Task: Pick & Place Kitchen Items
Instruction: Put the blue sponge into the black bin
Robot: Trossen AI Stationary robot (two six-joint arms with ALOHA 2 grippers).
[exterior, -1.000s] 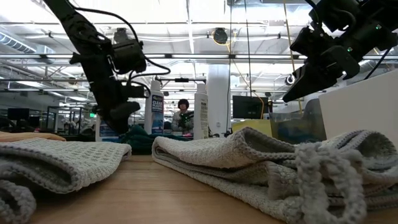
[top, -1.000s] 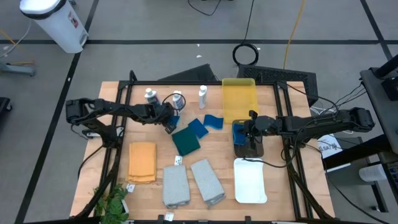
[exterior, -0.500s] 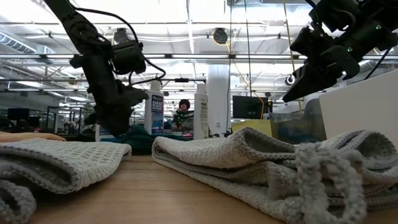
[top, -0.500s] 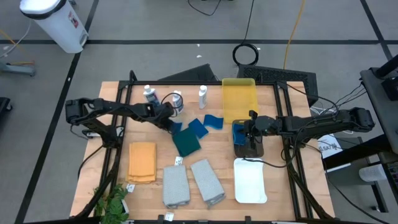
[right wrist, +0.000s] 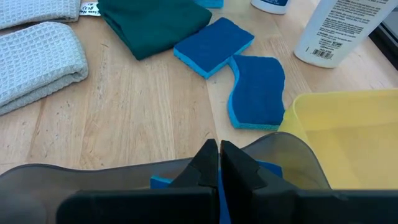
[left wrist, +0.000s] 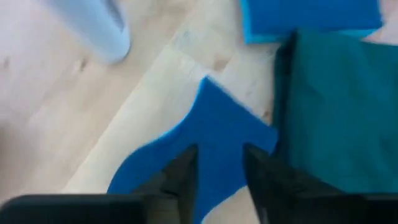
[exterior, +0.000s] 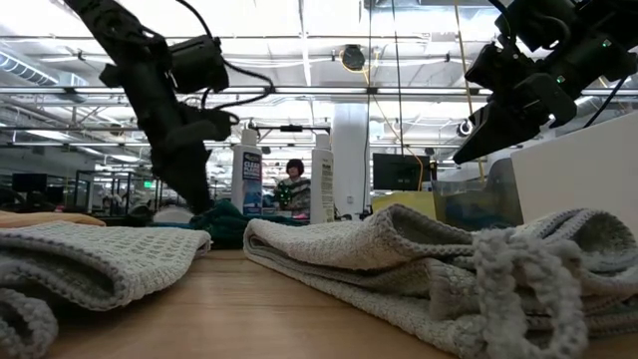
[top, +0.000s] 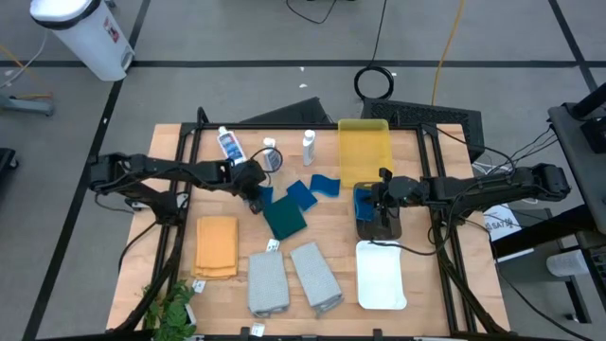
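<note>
The green cloth is close beside the left gripper's finger, so the robot's left gripper will back away and take the blue sponge's end (left wrist: 140, 174) away from the cloth.
My left gripper (top: 256, 191) (left wrist: 217, 152) is open, its fingers pointing steeply down over one end of a blue sponge (left wrist: 205, 140) that lies flat on the table beside the dark green cloth (top: 282, 218). Two more sponges (top: 301, 193) (top: 325, 183) lie to its right. One white bottle (top: 227, 144) lies on its side at the far left, and two (top: 271, 156) (top: 308, 144) stand upright. My right gripper (top: 381, 189) (right wrist: 219, 149) is shut and hovers over a sponge (top: 365, 201) in the dark grey tray (top: 379, 225). My left gripper has both fingers over the sponge (left wrist: 214, 168), coming from above. The view looks along the fingers, so I cannot tell whether they touch the sponge.
The yellow tray (top: 365, 150) sits at the far edge and the white tray (top: 381, 275) at the near right. An orange towel (top: 216, 246) and two grey towels (top: 267, 282) (top: 315, 277) lie along the near edge.
My left gripper has risen and tipped to point more steeply down, staying over the sponge by the green cloth. The leftmost bottle, upright a second ago, has fallen onto its side.
</note>
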